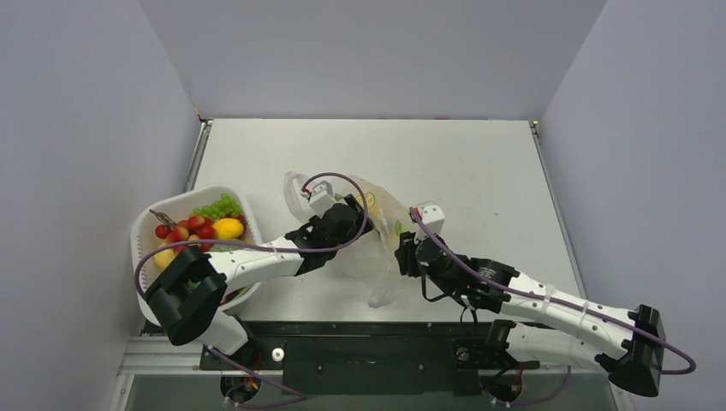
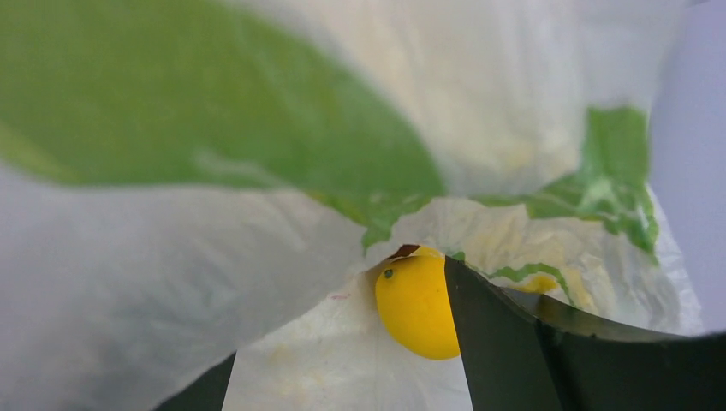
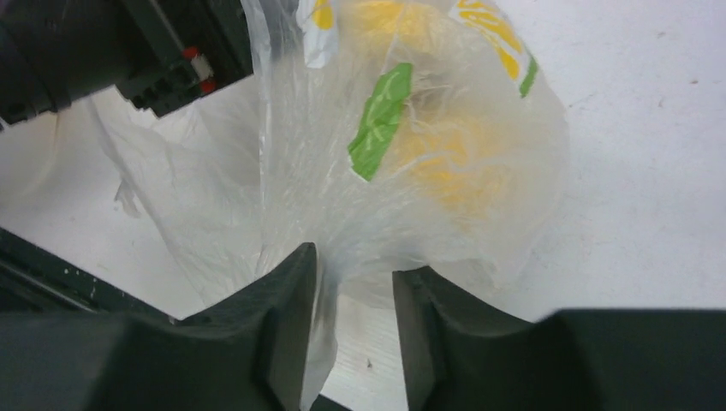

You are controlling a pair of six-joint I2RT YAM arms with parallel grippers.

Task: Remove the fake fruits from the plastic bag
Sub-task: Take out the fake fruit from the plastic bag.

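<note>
I need to pinch the bag nearer the green strip (image 3: 358, 190) with my open right gripper, as the bag's fold hangs loose in it, and steady it for my left gripper.
The transparent plastic bag (image 1: 381, 257) with green and yellow print lies at mid-table. My left gripper (image 1: 355, 221) reaches into its mouth. In the left wrist view this gripper (image 2: 338, 325) is open inside the film, and a yellow fake fruit (image 2: 415, 304) lies beyond its fingers, partly hidden behind the right one. My right gripper (image 1: 402, 253) is at the bag's right side. In the right wrist view it (image 3: 354, 265) is open, with a fold of bag film (image 3: 330, 282) hanging between the jaws along the left finger. Yellow fruit (image 3: 454, 163) shows blurred through the film.
A white oval basket (image 1: 145, 235) stands at the left table edge, holding green grapes (image 1: 218, 205), red fruits (image 1: 193, 227) and a yellow fruit (image 1: 229, 228). The left arm's elbow hangs over the basket's near rim. Grey walls close the table's sides and back.
</note>
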